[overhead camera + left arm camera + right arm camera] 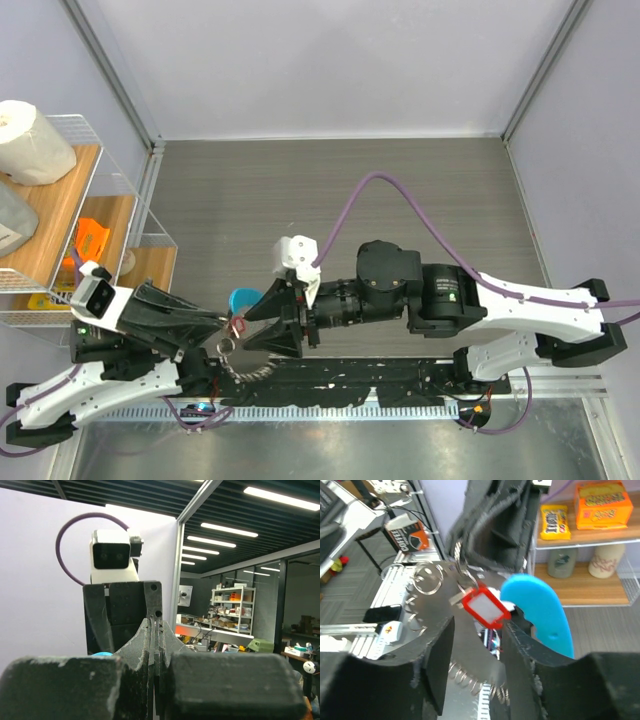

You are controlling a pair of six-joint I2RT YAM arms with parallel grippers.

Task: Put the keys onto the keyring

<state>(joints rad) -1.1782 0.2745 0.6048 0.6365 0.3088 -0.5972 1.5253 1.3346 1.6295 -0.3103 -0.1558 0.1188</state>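
Observation:
The keyring will go down from my left gripper onto the grey table (328,275), where I need to set it beside the white camera of my right gripper.
The small red plastic key label with a white insert hangs from a little ring between the two grippers; it also shows in the right wrist view (486,607). The keyring's curved row of small metal rings (243,366) dangles below, and its light-blue crescent tag (243,298) sits just behind; the rings (470,679) and the tag (542,612) show in the right wrist view too. My left gripper (229,330) is shut, its tips (155,630) pinched on something thin, seemingly the keyring. My right gripper (250,332) faces it, jaws open (480,655) around the left fingertips, with the tag beside its right finger.
A wire shelf (110,180) stands at the left with a paper roll (30,142), an orange box (92,240) and snack packs (600,505). A ribbed metal rail (400,400) runs along the near edge. A purple cable (400,200) arcs over the right arm.

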